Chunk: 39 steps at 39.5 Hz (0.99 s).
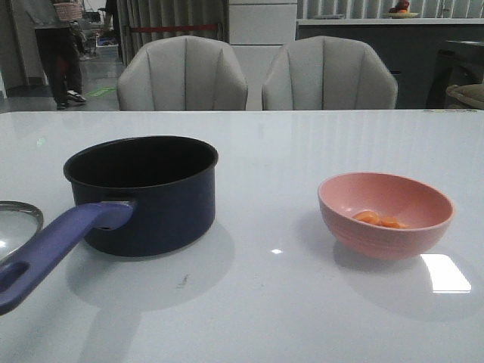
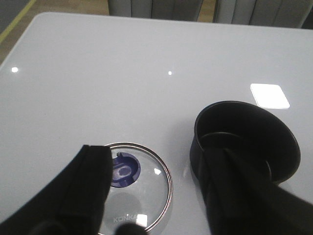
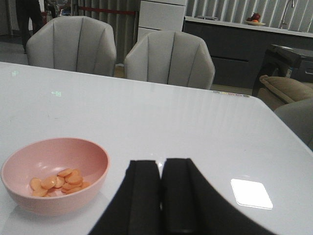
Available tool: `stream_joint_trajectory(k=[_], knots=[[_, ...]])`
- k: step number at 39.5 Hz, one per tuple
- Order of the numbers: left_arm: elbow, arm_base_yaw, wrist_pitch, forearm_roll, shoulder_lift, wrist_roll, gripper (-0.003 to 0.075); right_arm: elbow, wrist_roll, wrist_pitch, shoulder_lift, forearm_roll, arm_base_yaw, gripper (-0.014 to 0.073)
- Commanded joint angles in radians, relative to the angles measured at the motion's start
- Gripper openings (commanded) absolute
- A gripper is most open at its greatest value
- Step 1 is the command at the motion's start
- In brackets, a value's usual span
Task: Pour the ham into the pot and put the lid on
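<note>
The pink bowl's rim (image 1: 451,206) (image 3: 108,164) has a side farthest from the pot. My right gripper needs to go to that side next and close there.
The dark navy pot (image 1: 151,189) stands left of centre, and its purple-blue handle (image 1: 53,246) points toward the front left. The glass lid (image 2: 146,188) with its blue knob (image 2: 126,170) lies flat on the table beside the pot (image 2: 244,125); only its edge (image 1: 15,223) shows in the front view. My left gripper (image 2: 155,151) hangs open above the lid, one finger partly covering it and the other in front of the pot. Orange ham lies in the pink bowl (image 3: 54,196) on the right. Beside the bowl my right gripper (image 3: 160,167) is shut and empty.
The white table (image 1: 265,302) runs far back to two grey chairs (image 1: 181,76). The bowl (image 1: 386,215) with ham (image 1: 378,220) stands about a pot's width to the right of the pot. A person stands far back left.
</note>
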Motion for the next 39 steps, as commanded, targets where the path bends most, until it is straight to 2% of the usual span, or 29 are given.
stream_joint_trajectory(k=[1,9,18,29,33,36,39], knots=[[0.057,-0.017,-0.140,0.015,-0.071,0.003,0.0424,-0.005,0.000,-0.072,-0.020,-0.013,-0.004,0.0139],[0.204,-0.122,-0.262,0.059,-0.206,0.003,0.0424,-0.005,0.000,-0.072,-0.020,-0.013,-0.004,0.0139],[0.301,-0.232,-0.315,0.092,-0.379,0.003,0.0424,-0.005,0.000,-0.072,-0.020,-0.013,-0.004,0.0139],[0.303,-0.254,-0.323,0.098,-0.430,0.003,0.0424,-0.005,-0.005,-0.088,-0.020,-0.013,-0.004,0.0139],[0.303,-0.260,-0.323,0.098,-0.430,0.003,0.0424,-0.005,0.043,-0.178,-0.019,0.015,-0.001,0.0139],[0.303,-0.260,-0.323,0.094,-0.430,0.003,0.0424,-0.037,0.112,-0.132,0.002,0.058,0.008,0.0139],[0.303,-0.260,-0.323,0.093,-0.430,0.003,0.0424,-0.128,0.113,-0.054,0.067,0.053,0.012,0.0139]])
